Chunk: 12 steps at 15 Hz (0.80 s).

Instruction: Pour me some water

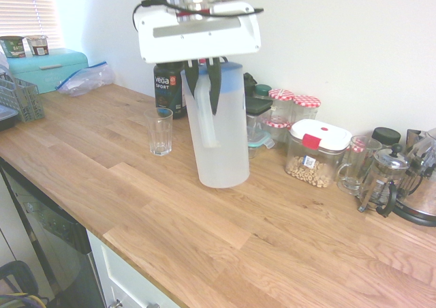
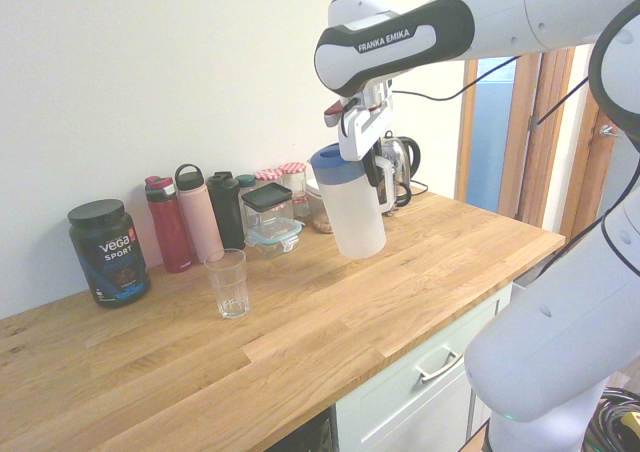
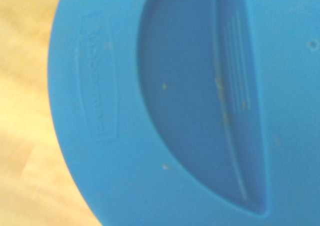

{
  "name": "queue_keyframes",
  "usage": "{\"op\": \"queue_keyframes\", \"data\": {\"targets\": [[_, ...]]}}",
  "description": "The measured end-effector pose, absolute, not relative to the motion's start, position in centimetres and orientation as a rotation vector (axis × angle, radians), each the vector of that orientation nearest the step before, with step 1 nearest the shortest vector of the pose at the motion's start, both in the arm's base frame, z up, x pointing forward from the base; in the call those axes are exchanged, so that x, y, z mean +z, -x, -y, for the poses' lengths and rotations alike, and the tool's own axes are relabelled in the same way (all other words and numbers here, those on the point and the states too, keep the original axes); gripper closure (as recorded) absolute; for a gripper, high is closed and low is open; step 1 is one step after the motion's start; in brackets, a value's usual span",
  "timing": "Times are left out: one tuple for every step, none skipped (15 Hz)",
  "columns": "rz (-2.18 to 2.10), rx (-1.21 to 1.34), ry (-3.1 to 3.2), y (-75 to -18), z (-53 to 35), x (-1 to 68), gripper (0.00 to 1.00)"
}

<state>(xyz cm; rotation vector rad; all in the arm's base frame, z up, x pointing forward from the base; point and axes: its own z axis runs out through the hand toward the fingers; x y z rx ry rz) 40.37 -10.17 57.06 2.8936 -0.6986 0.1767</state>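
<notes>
My gripper is going to put the jug down on the open wooden counter (image 2: 371, 260) in front of the kettle.
A tall frosted-plastic jug (image 1: 221, 141) (image 2: 355, 217) with a round blue lid (image 2: 335, 164) is held slightly tilted over the middle of the wooden counter. I cannot tell whether its base touches the wood. My gripper (image 1: 203, 97) (image 2: 378, 177) comes down from above and is shut on the jug's white handle (image 1: 206, 124). No water is visible through the frosted wall. An empty clear glass (image 1: 160, 131) (image 2: 229, 283) stands on the counter a short way from the jug. The blue lid (image 3: 175, 106) fills the wrist view, with blurred wood beside it.
A black Vega Sport tub (image 1: 169, 86) (image 2: 108, 252) stands behind the glass. Red, pink and black bottles (image 2: 200, 217), jars with checked lids (image 1: 293, 110), a cereal box (image 1: 317, 151), a French press (image 1: 381, 178) and a kettle (image 1: 422, 199) line the wall. A dish rack (image 1: 20, 97) sits at the counter's end.
</notes>
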Motion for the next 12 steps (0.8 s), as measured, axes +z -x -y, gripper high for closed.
{"op": "queue_keyframes", "data": {"targets": [[0.771,0.209,-2.897,-40.4,11.0,56.7,1.0],[0.84,0.247,-2.899,-40.4,11.8,56.6,1.0],[0.912,0.292,-2.898,-40.5,12.6,56.6,1.0],[0.984,0.337,-2.894,-40.6,13.3,56.3,1.0],[1.062,0.374,-2.882,-40.7,13.9,55.9,1.0],[1.15,0.394,-2.865,-40.8,14.6,55.3,1.0],[1.243,0.401,-2.843,-41.1,15.2,54.7,1.0],[1.309,0.385,-2.828,-41.2,15.7,54.1,1.0],[1.344,0.362,-2.825,-41.2,16.2,53.5,1.0],[1.366,0.341,-2.824,-41.2,16.7,53.1,1.0],[1.384,0.317,-2.825,-41.2,17.0,52.7,1.0],[1.395,0.292,-2.827,-41.0,17.1,52.4,1.0]]}}
